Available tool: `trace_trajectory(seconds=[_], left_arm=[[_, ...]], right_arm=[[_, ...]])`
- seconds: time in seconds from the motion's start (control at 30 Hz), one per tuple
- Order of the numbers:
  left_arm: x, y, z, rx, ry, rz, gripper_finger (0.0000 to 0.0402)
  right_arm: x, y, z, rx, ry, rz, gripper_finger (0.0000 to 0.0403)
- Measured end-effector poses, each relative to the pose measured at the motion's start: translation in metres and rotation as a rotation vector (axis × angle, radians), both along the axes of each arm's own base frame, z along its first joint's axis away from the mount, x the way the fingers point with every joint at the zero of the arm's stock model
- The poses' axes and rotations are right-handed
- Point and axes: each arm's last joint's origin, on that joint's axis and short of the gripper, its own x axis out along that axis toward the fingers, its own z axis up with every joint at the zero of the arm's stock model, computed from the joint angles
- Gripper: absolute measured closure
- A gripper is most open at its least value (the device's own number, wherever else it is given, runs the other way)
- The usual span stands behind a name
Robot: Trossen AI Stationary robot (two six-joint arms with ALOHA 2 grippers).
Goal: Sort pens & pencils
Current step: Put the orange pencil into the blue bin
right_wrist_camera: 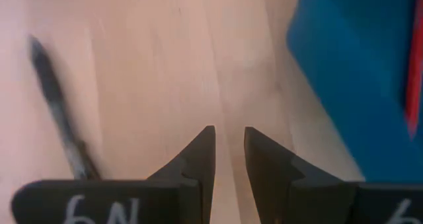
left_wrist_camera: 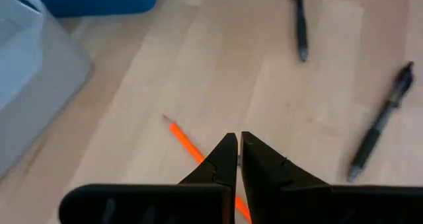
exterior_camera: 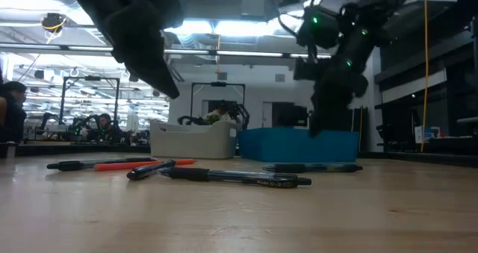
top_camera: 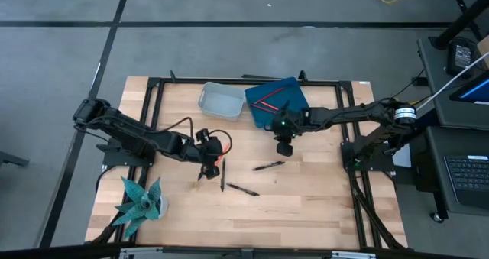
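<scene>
I need to close my left gripper on the middle of the orange pencil point(top_camera: 217, 160), well back from its sharpened end, between the black pens.
Several black pens lie flat on the wooden table: one point(top_camera: 269, 166) near my right gripper, one point(top_camera: 242, 189) nearer the front, one point(top_camera: 222, 179) by my left gripper. An orange pencil point(left_wrist_camera: 184, 137) lies flat on the wood beneath my left gripper point(left_wrist_camera: 232, 139), which is shut and hangs above the table point(exterior_camera: 170, 89), touching nothing. Two red pencils point(top_camera: 267, 105) lie in the blue tray point(top_camera: 284, 91). My right gripper point(right_wrist_camera: 229, 133) stands slightly open over bare wood beside the blue tray point(right_wrist_camera: 357, 72), with nothing between its fingers and a pen point(right_wrist_camera: 56, 112) off to one side.
A grey bin point(top_camera: 221, 101) stands beside the blue tray at the table's far side. A teal potted plant point(top_camera: 141, 202) sits at the near left corner. A black frame point(top_camera: 153, 98) runs along the table's edges. Bare wood lies at the near right.
</scene>
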Motion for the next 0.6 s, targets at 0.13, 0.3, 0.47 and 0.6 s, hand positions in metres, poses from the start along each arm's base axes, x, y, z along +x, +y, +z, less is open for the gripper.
trace_trajectory(seconds=[0.13,0.3,0.47,0.6], left_arm=[[0.001,0.002,0.000,-0.042,-0.003,0.010,0.0388],[0.001,0.005,0.000,-0.080,-0.020,0.069,0.0384],[0.001,0.005,0.000,-0.100,-0.027,0.097,0.0350],[0.001,0.005,-0.001,-0.143,-0.037,0.152,0.0319]], right_arm=[[-0.007,0.001,-0.015,0.008,-0.007,-0.024,0.0320],[-0.011,0.002,-0.021,0.020,-0.003,-0.042,0.0320],[-0.009,0.004,-0.020,0.014,-0.029,-0.031,0.0320],[-0.007,0.008,-0.019,0.011,-0.042,-0.013,0.0320]])
